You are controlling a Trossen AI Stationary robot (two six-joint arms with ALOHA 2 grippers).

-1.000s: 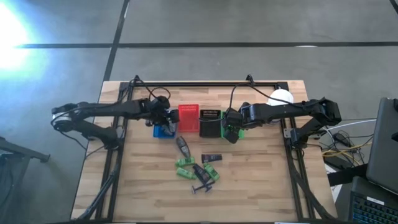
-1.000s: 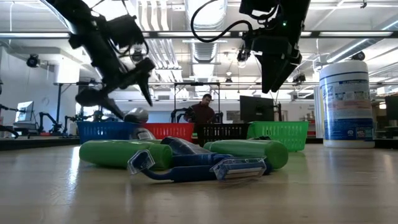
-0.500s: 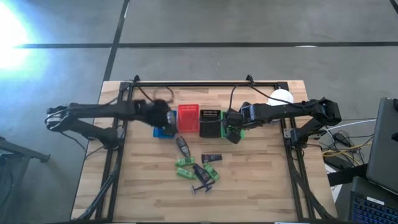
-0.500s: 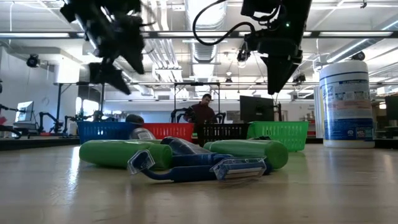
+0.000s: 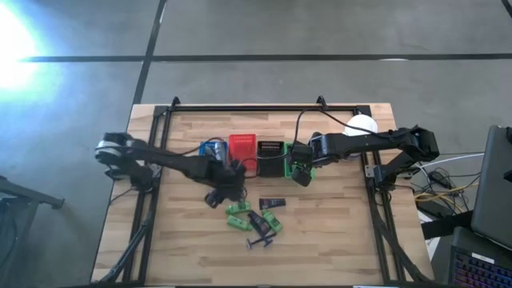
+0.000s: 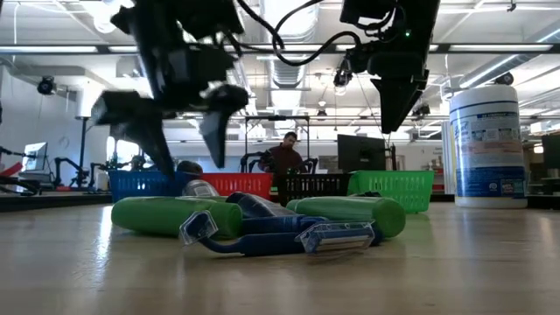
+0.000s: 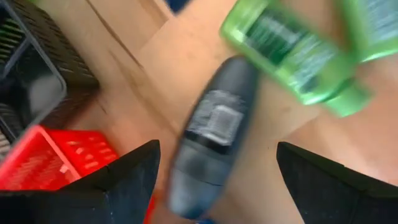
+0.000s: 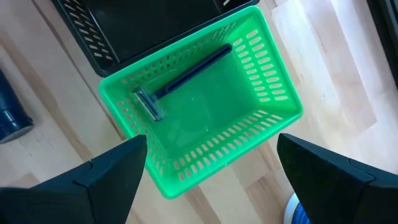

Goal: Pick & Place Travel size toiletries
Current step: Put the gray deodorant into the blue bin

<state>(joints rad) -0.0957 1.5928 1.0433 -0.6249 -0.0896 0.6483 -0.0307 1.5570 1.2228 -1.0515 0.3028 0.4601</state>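
Observation:
Next, I move my right gripper next to the dark tube at the far edge of the pile and close it on the tube's body (image 5: 279, 202) (image 8: 10, 104) beside its cap.
The toiletries lie in a pile on the table: a dark grey tube (image 5: 234, 187), green bottles (image 5: 238, 210), other dark tubes and blue razors. My left gripper (image 5: 224, 194) hangs open above the pile's far end. In the left wrist view its fingers stand on either side of the grey tube (image 7: 211, 130) without touching it, with a green bottle (image 7: 292, 56) just beyond. My right gripper (image 5: 300, 174) hovers open over the green basket (image 8: 273, 81), where a dark razor (image 8: 186, 78) lies on the bottom.
Blue (image 5: 212, 150), red (image 5: 242, 152), black (image 5: 270, 156) and green (image 5: 298, 163) baskets stand in a row at mid-table. A big white container (image 5: 362, 126) stands at the far right. Bare wood lies toward the near edge and both sides of the pile.
My left gripper has swung from above the blue basket toward the table's near edge and to the right, coming down over the grey tube at the pile's far end. The right arm has kept still over the green basket.

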